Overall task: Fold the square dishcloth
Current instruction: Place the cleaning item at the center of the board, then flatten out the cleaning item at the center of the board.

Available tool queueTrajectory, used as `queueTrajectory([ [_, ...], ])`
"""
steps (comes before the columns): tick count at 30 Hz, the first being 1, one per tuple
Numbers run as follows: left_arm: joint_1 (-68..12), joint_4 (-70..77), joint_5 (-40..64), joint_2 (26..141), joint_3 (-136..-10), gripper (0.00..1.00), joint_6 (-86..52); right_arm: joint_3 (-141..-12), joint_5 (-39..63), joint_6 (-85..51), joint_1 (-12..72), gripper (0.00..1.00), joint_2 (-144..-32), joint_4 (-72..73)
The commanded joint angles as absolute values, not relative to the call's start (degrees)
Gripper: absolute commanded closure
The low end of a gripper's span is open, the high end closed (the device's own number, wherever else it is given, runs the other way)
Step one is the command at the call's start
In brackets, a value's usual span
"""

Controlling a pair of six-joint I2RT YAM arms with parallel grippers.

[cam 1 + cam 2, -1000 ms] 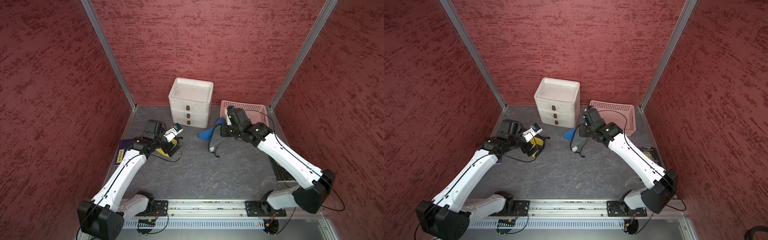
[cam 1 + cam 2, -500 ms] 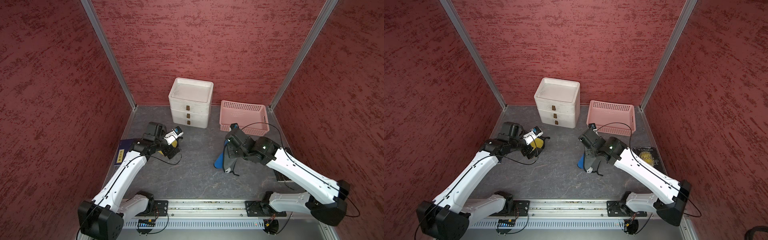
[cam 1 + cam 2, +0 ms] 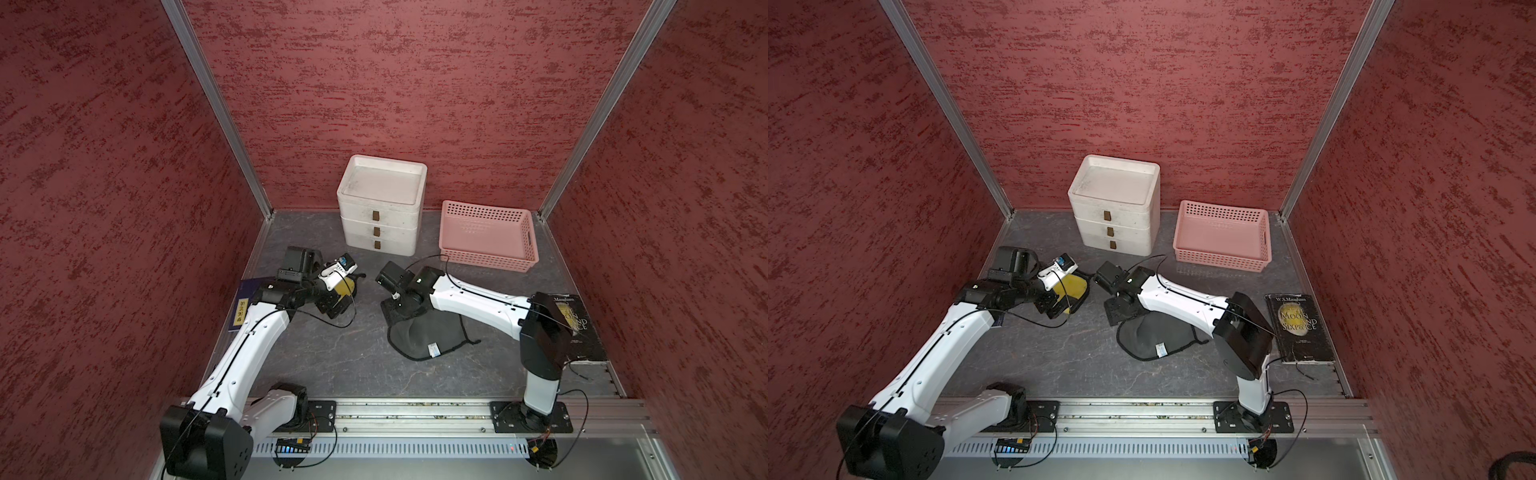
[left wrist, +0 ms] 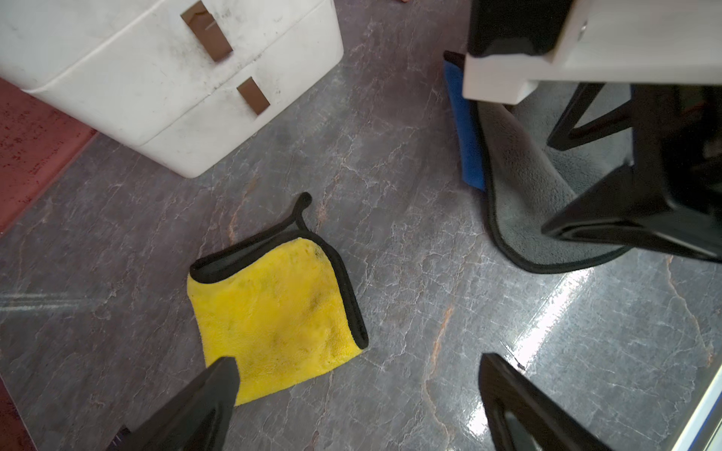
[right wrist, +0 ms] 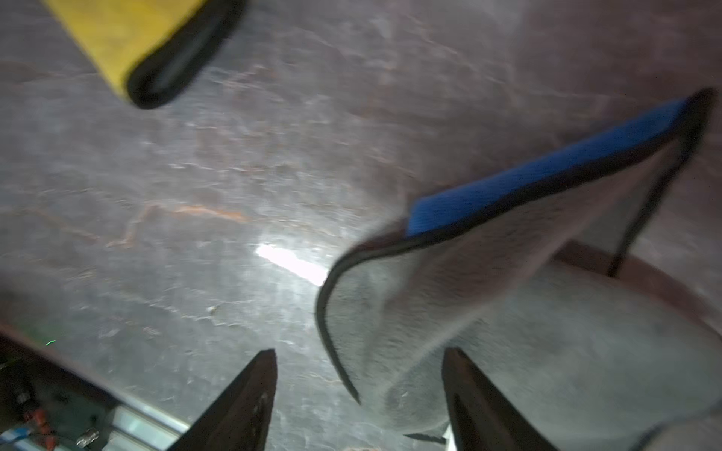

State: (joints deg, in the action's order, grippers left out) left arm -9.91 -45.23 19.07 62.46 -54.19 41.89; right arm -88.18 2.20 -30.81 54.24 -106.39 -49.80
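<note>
I will next move my left gripper to the dishcloth's near-side corner (image 3: 396,348) (image 4: 521,257), on the side of the white tag that faces the yellow cloth, and close it there.
The dishcloth (image 3: 428,336) (image 3: 1158,332) is grey with black trim and a blue underside. It lies rumpled on the dark table, right of the middle. My right gripper (image 3: 394,308) (image 3: 1115,311) hovers open over its left end. In the right wrist view the cloth (image 5: 488,312) is blurred. One edge stands up showing blue, and a corner lies between the parted fingers of the right gripper (image 5: 359,351) without being pinched. My left gripper (image 3: 331,306) (image 4: 357,359) is open well above the table, beside a small folded yellow cloth (image 4: 273,304) (image 3: 347,286).
A white three-drawer box (image 3: 380,208) stands at the back, with a pink basket (image 3: 486,237) to its right. A dark book (image 3: 575,328) lies at the right edge under my right arm. A blue booklet (image 3: 243,307) lies at the left edge.
My right arm swung the dishcloth from beside the pink basket forward to the middle of the table, then opened. The cloth has dropped onto the table. My left arm has barely moved.
</note>
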Motion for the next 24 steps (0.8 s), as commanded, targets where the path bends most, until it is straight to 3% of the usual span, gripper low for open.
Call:
queueTrajectory([
  [1,-11.11,-46.13,19.42,62.32,-52.74,0.0,44.85,-87.74,9.76,-30.8,50.75,0.09,-97.63,-42.53],
  [3,-13.18,-46.29,19.42,62.31,-52.34,0.0,46.13,-82.99,4.91,-30.9,49.08,0.04,-93.23,-44.22],
  [9,-27.86,-46.7,17.0,64.18,-51.59,0.01,49.5,-63.16,-6.54,-37.97,44.36,0.05,-78.24,-50.62],
  [15,-41.33,-42.08,14.73,70.27,-47.63,0.05,58.82,-46.38,-6.68,-44.53,41.07,0.09,-66.62,-50.99],
  [24,-43.54,-38.43,12.01,91.45,-55.36,0.16,63.53,-38.49,-4.45,-45.64,37.27,0.15,-67.73,-43.96],
])
